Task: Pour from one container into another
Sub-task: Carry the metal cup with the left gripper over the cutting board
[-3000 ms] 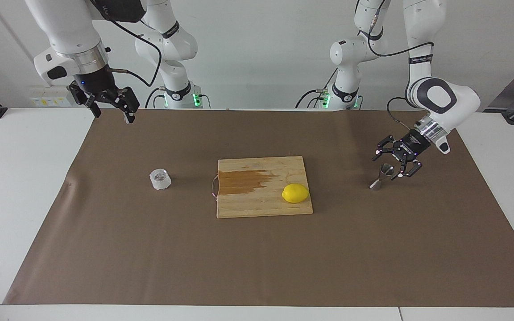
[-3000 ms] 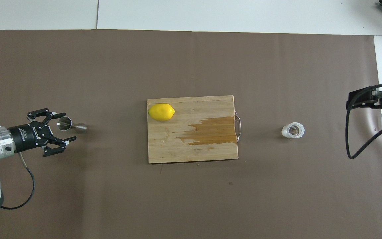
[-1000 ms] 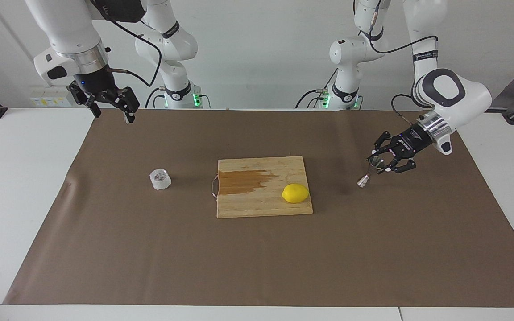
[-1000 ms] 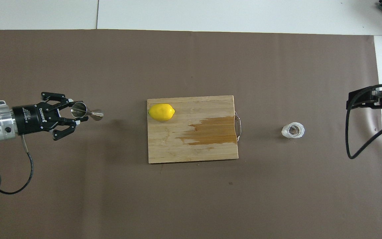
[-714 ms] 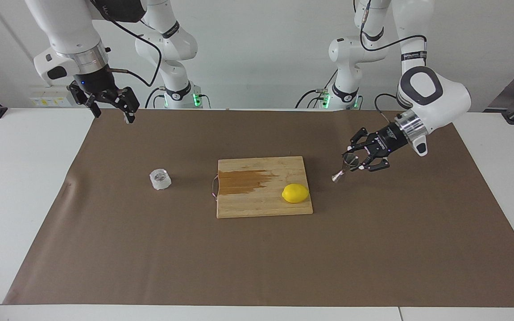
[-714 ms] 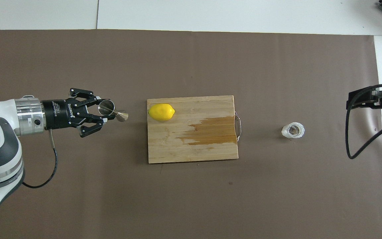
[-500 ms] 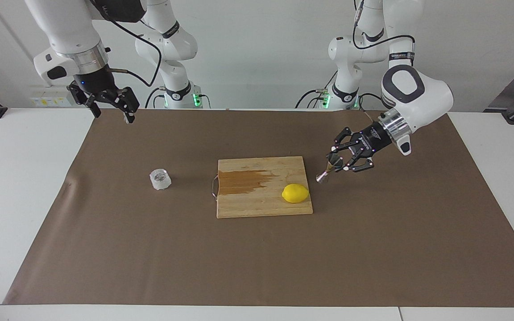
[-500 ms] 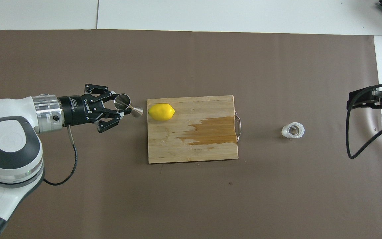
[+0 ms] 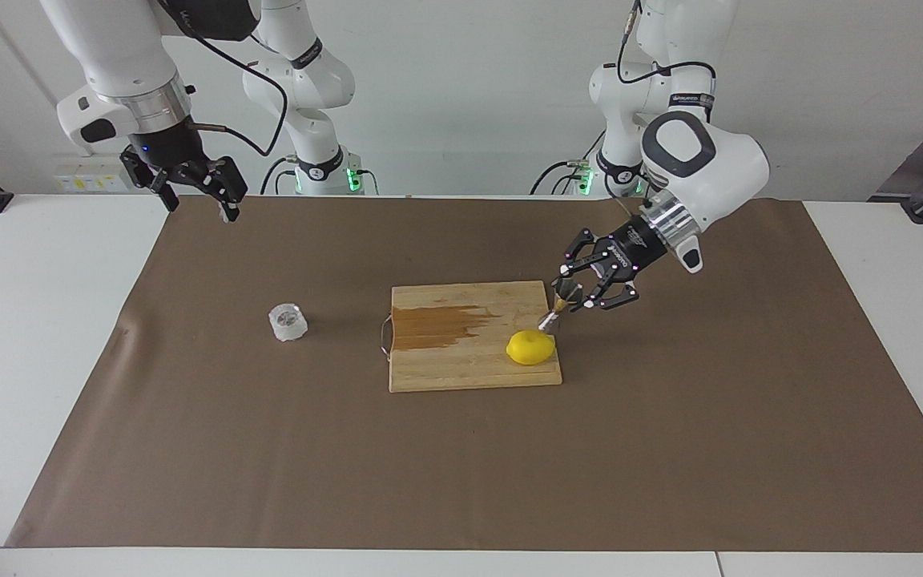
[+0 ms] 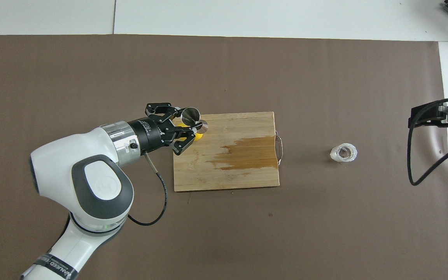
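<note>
Next, I let go of the steel jigger with my left gripper on the cutting board's dark wet stain [image 10: 253, 148], toward the wire handle.
The steel hourglass jigger [image 9: 554, 312] hangs tilted in the air with my left gripper [image 9: 572, 294] shut on its upper cone. It is over the lemon [image 9: 530, 348], at the cutting board's edge toward the left arm's end. From above, the jigger [image 10: 191, 116] and the left gripper [image 10: 187, 124] cover most of the lemon [image 10: 198, 136]. The clear ribbed glass cup [image 9: 288, 322] stands on the brown mat toward the right arm's end and shows from above as well [image 10: 343, 152]. My right gripper [image 9: 202, 206] waits open and empty, high over the mat's corner.
A wooden cutting board [image 9: 461, 361] with a dark wet stain and a wire handle lies mid-table, handle toward the glass cup. The brown mat [image 9: 461, 465] covers most of the white table. The right arm's cable [image 10: 414, 155] hangs over the mat's edge.
My left gripper has carried the jigger off the mat and sideways toward the middle, from the left arm's end to above the lemon on the board. The right arm has not moved.
</note>
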You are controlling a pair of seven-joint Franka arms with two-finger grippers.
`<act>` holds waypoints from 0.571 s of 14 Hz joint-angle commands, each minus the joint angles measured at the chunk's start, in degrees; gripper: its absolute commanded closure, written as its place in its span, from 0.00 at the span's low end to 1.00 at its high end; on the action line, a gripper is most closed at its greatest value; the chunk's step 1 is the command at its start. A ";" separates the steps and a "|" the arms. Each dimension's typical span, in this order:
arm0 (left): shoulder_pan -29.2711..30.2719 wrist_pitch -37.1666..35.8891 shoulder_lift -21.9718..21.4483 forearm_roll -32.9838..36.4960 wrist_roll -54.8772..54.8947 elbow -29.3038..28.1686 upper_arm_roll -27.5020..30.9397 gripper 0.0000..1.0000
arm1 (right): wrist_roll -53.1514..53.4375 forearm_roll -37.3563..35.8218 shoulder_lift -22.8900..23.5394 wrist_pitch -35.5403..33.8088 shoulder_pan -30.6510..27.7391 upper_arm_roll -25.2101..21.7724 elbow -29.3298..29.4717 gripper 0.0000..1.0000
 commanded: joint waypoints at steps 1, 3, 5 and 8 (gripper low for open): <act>-9.28 12.07 1.99 -5.67 -1.16 0.73 0.89 1.00 | -1.49 1.78 -0.26 -0.86 -0.72 0.08 0.23 0.00; -12.38 16.15 4.28 -8.92 -0.90 2.39 0.89 1.00 | -1.49 1.78 -0.26 -0.86 -0.72 0.08 0.23 0.00; -14.15 20.53 8.13 -9.82 -0.81 5.38 -0.85 1.00 | -1.58 1.78 -0.26 -0.77 -0.80 0.08 0.14 0.00; -13.10 25.21 14.30 -9.64 -0.81 10.22 -7.19 1.00 | -1.41 1.78 -0.26 -0.33 -0.28 0.17 0.23 0.00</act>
